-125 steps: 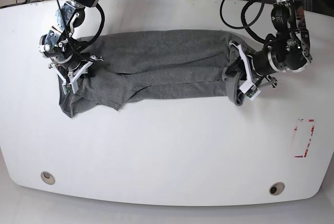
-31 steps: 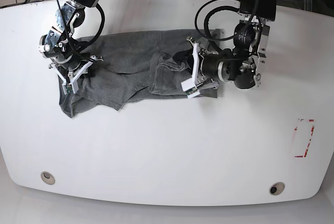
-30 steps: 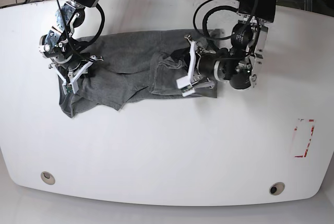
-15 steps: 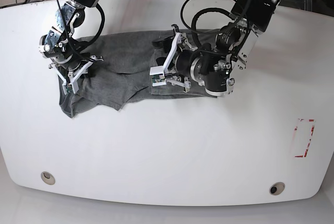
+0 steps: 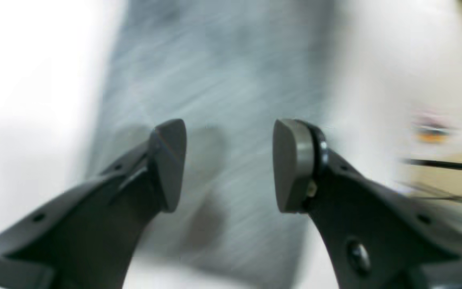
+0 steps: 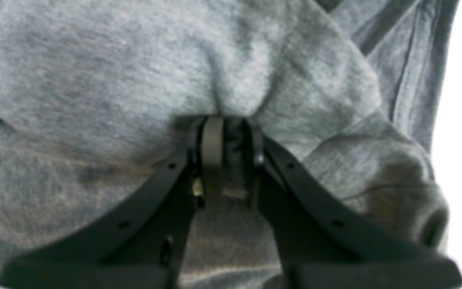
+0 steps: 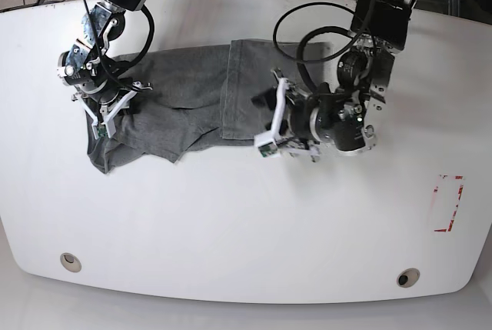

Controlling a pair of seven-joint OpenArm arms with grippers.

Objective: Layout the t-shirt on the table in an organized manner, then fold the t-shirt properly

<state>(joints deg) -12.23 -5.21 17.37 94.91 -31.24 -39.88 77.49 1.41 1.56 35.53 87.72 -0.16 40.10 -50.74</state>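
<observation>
I have an inner fold of the t-shirt pinched in my right gripper, short of its end, so I should open it, back away and take the t-shirt's outer edge (image 7: pixel 91 148).
The grey t-shirt (image 7: pixel 192 91) lies across the far half of the white table (image 7: pixel 231 222), its right end folded over onto the middle with a straight edge. My left gripper (image 7: pixel 270 118) hovers over that folded part, open, with nothing between its fingers; the left wrist view shows the open left gripper (image 5: pixel 231 160) above blurred grey t-shirt (image 5: pixel 223 80). My right gripper (image 7: pixel 108 111) sits at the shirt's left end. In the right wrist view the right gripper (image 6: pixel 229 132) is shut on a pinched fold of the t-shirt (image 6: pixel 94 80).
A red-and-white sticker (image 7: pixel 447 203) lies near the table's right edge. Two round metal grommets (image 7: pixel 70 261) (image 7: pixel 407 277) sit near the front edge. Black cables hang from the arm at the back right (image 7: pixel 307 30).
My left gripper opened, let go of the shirt's right end it had carried leftward over the middle, and drew back to the right. The folded flap now lies flat. The right arm stayed put.
</observation>
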